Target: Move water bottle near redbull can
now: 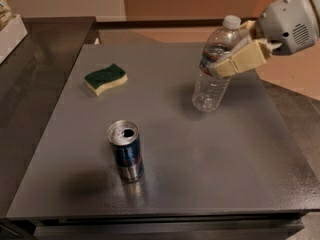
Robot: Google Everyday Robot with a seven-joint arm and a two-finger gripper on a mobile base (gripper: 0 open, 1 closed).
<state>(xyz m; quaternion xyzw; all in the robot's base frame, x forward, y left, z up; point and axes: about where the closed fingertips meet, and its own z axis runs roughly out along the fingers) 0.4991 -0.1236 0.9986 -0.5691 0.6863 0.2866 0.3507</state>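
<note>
My gripper should set the water bottle down upright, close beside the redbull can toward the grey table's middle (158,160).
The water bottle (212,66) is clear and ribbed, with a white cap and a dark label band. It leans with its cap to the right, over the right half of the grey table (200,154), its base at or just above the surface. My gripper (236,48) comes in from the upper right and is shut on the bottle's upper part at the label. One beige finger (242,60) lies across the front of the bottle. The redbull can (127,151) stands upright at the front left of the table, well apart from the bottle.
A green-and-yellow sponge (105,78) lies at the back left of the table. A white box (11,31) sits on the dark counter at the far left. The table's right edge borders a tan floor.
</note>
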